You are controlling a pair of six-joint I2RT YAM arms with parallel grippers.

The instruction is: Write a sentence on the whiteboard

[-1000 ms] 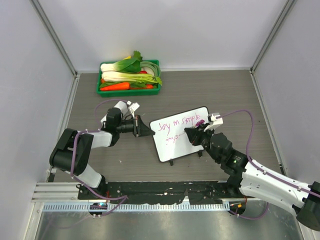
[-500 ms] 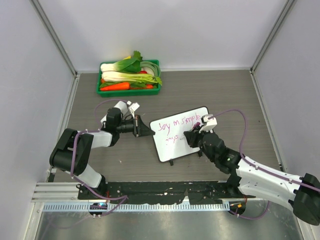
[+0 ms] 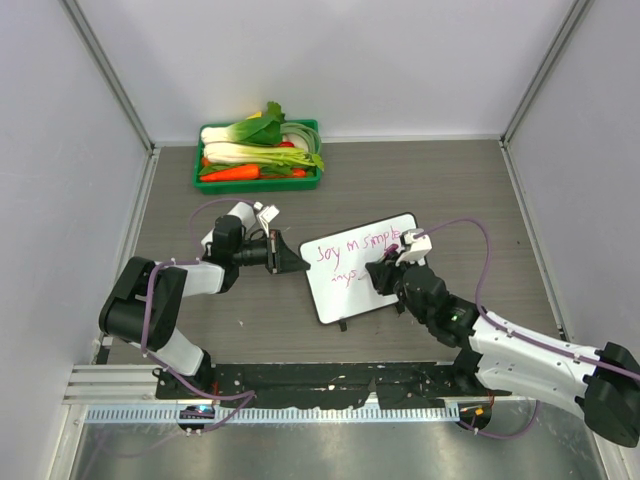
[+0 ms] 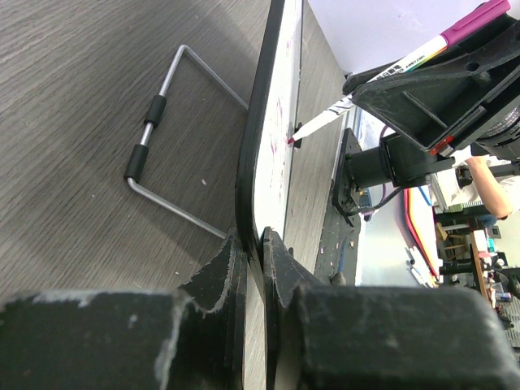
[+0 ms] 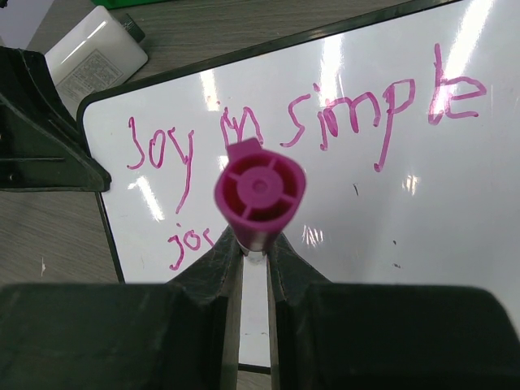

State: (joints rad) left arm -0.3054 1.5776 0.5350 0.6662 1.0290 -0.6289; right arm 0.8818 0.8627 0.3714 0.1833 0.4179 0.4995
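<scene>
Next, I set the pink marker down with my right gripper on the grey wood table [image 3: 401, 324], just below the lower edge of the whiteboard.
The whiteboard [image 3: 345, 290] stands tilted on a wire stand at the table's middle. It also shows in the right wrist view [image 5: 455, 211] and edge-on in the left wrist view [image 4: 258, 138]. The sentence [image 3: 355, 248] in pink reads "Joy in simple [image 5: 309, 122]", with "joys [image 5: 185, 240]" written on a second line. My left gripper [image 3: 290, 262] is shut on the board's left edge [image 4: 253, 244]. My right gripper [image 3: 383, 274] is shut on a pink marker [image 5: 260, 191], whose tip [image 4: 292, 140] touches the board on the second line.
A green tray [image 3: 258, 182] of vegetables sits at the back left. The board's wire stand [image 4: 162, 122] rests on the grey wood table behind the board. White walls enclose the back and both sides.
My right gripper has moved slightly down with the marker, staying at the second line. The left arm has not moved.
</scene>
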